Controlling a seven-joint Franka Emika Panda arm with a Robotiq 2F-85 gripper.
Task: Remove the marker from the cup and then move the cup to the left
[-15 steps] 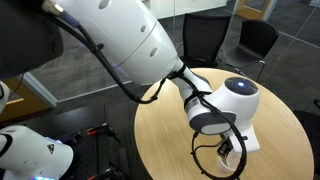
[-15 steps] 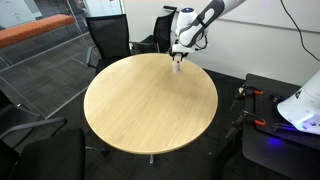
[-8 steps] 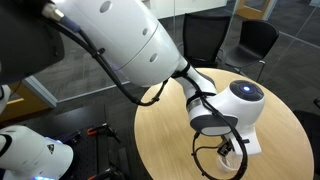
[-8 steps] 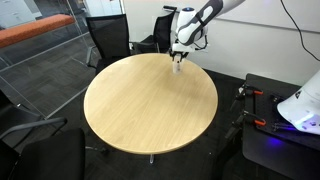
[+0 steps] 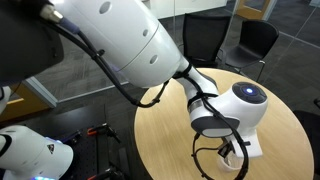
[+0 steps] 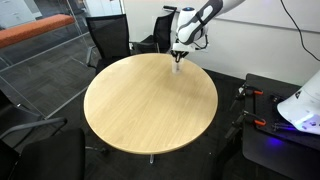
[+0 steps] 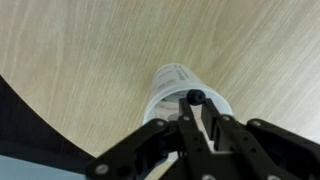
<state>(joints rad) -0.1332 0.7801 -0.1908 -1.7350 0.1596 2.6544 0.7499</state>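
Observation:
Next, the gripper lets go of the black marker on the bare wooden table (image 5: 201, 126) next to the cup, farther in from the table's edge.
In the wrist view the translucent whitish cup (image 7: 168, 84) stands on the round wooden table (image 7: 90, 50) close to its edge. The black marker (image 7: 195, 97) stands in the cup with its cap above the rim. My gripper (image 7: 197, 112) is right over the cup, its two fingers shut on the marker's upper end. In an exterior view the gripper (image 6: 178, 58) hangs over the cup (image 6: 178, 69) at the table's far edge. In an exterior view the cup shows below the big white arm (image 5: 235, 105).
The round wooden table (image 6: 150, 100) also shows in an exterior view (image 5: 165, 135). Black office chairs (image 6: 110, 38) stand behind it. Cables (image 5: 215, 160) hang by the wrist. Another robot base (image 6: 300, 105) stands beside the table.
The wrist has shifted slightly in an exterior view. The gripper stays over the cup with the marker between its fingers.

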